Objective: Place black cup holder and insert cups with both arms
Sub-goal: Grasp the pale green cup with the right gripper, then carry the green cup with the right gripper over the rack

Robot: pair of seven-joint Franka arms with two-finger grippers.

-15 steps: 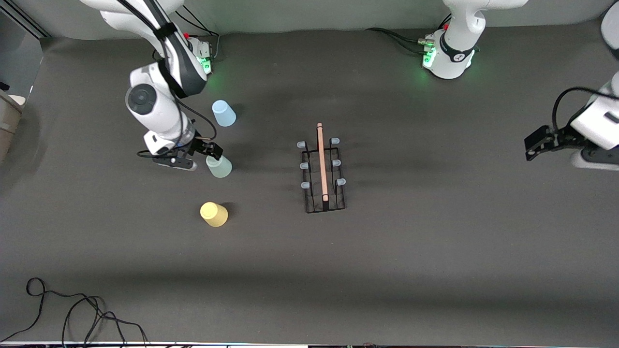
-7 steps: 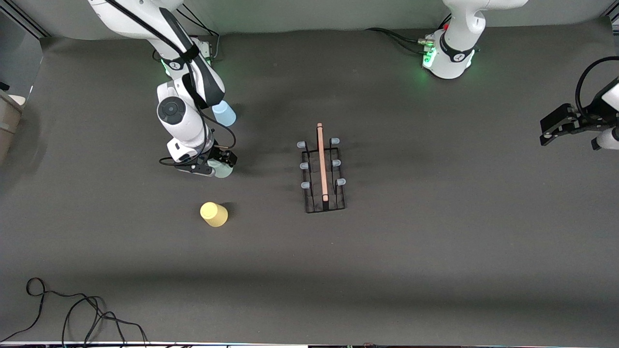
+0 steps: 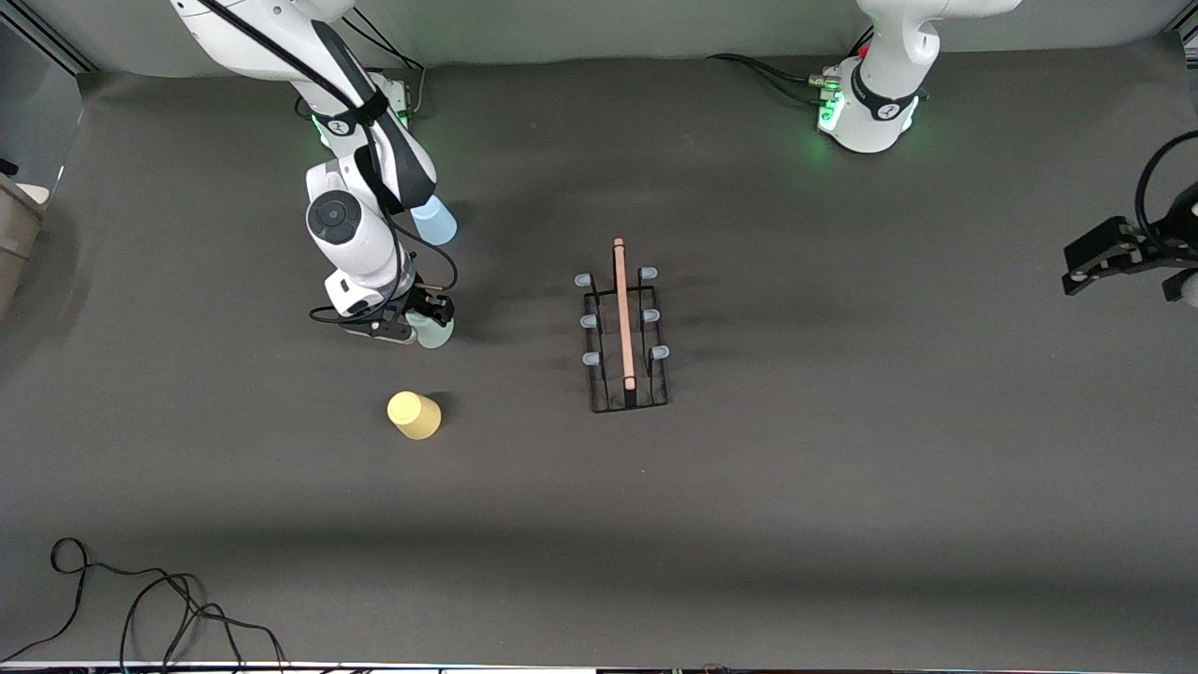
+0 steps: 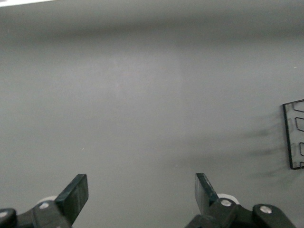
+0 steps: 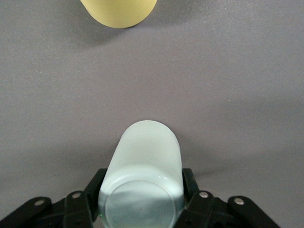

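Observation:
Next, my right gripper lets go of the pale green cup on the cup holder's rear peg [image 3: 581, 293] nearest the light blue cup.
The black cup holder [image 3: 625, 323] with its wooden rod handle stands mid-table; one corner of it [image 4: 294, 137] shows in the left wrist view. My right gripper [image 3: 426, 314] is shut on the pale green cup [image 3: 435, 329], its fingers pressed against both sides of the cup [image 5: 145, 166] near its upper end. The yellow cup [image 3: 414, 415] stands nearer the front camera than the green one and shows in the right wrist view [image 5: 118, 12]. The light blue cup [image 3: 435, 223] is partly hidden by the right arm. My left gripper [image 3: 1086, 267] hangs open and holds nothing [image 4: 141, 185].
A black cable [image 3: 140, 599] lies coiled on the mat near the front edge at the right arm's end. Both green-lit arm bases [image 3: 866, 108] stand along the table's back edge. Dark mat surrounds the cup holder.
My right gripper slid over the pale green cup and shut on it. My left arm drew away from the cup holder toward its own end of the table, staying open.

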